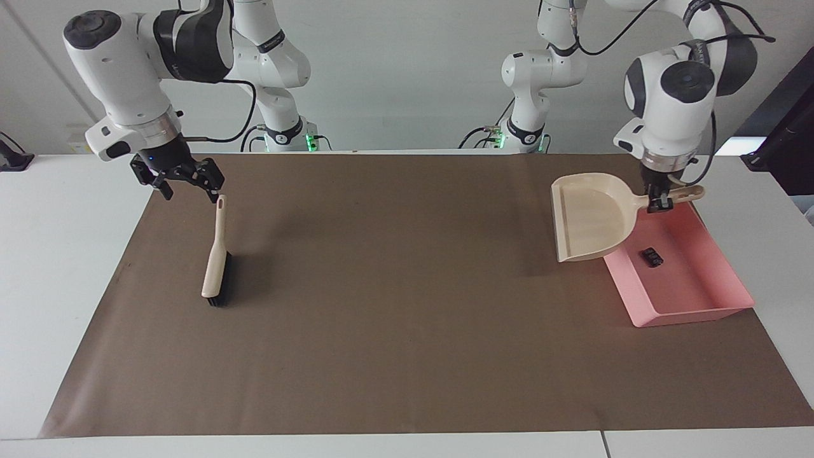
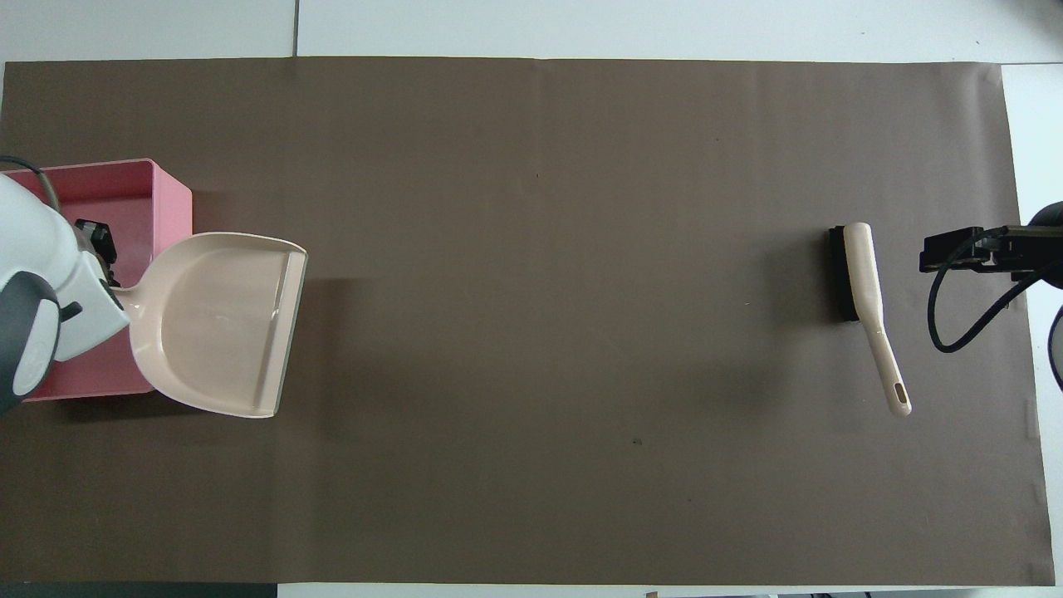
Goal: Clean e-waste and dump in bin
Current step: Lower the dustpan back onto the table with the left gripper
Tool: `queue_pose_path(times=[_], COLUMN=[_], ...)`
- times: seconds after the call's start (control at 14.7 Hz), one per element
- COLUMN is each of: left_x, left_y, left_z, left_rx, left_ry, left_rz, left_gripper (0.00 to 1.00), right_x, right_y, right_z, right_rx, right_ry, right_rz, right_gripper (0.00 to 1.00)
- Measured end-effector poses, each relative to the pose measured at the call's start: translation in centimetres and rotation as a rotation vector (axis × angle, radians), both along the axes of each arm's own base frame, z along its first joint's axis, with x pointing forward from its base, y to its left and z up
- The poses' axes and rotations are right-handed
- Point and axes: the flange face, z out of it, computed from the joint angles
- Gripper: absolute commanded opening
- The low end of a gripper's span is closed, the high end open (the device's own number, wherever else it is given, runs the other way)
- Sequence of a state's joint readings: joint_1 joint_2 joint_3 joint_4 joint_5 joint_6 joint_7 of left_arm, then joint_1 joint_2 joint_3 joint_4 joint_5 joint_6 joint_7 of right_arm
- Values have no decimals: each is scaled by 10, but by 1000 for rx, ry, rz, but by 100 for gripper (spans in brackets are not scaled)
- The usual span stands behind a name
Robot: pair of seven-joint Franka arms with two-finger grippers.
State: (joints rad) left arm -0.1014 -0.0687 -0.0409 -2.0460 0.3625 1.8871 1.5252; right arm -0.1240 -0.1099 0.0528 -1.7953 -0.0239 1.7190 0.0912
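My left gripper needs to set the beige dustpan down on the brown mat (image 2: 346, 339), beside the pink bin, so that it faces the brush.
The pink bin (image 1: 699, 302) sits on the mat at the left arm's end of the table. One dark piece of e-waste (image 1: 652, 256) lies inside it. My left gripper (image 1: 657, 201) is shut on the handle of the beige dustpan (image 1: 591, 219), which it holds in the air, pan mouth toward the table's middle, partly over the bin's wall (image 2: 173, 208). In the overhead view the dustpan (image 2: 216, 324) reaches out over the mat. My right gripper (image 1: 189, 186) hangs open well above the table, off to the side of the bristle end of the beige brush (image 1: 215, 270), apart from it. The brush (image 2: 859, 270) lies on the mat.
A brown paper mat (image 1: 407, 318) covers most of the white table (image 1: 57, 254). Between the brush and the dustpan only bare mat shows. Both arm bases stand at the table's edge nearest the robots.
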Motion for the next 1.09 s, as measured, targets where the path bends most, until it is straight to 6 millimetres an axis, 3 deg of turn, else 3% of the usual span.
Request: queue_pose_path(times=[0.14,0.27,0.48,0.68,0.82,0.89,1.09], left_x=[-11,-17,-20,-19,-22,-23,-23], left_y=[-37,-60,-80,-89,-93,-93,-93], left_z=[-34,-61,-91,-103,-105,-107,-108], left_rx=[-22,-54,-91,-99,-98,-97,-98], left_ry=[-2,3,10,10,6,4,-12], left_rz=[-1,-12,-5,3,21,39,89], left_gripper=[0,0,0,5,43,56,69], right_x=[-7,-8,2,7,6,6,7], right_y=[-4,-7,-13,-21,-24,-25,-21], right_z=[41,68,61,52,52,53,53], right_rx=[4,8,12,15,15,15,15], right_ry=[23,49,77,94,92,91,91], right_rz=[-48,-73,-87,-101,-106,-107,-99], right_gripper=[100,100,100,100,100,100,100])
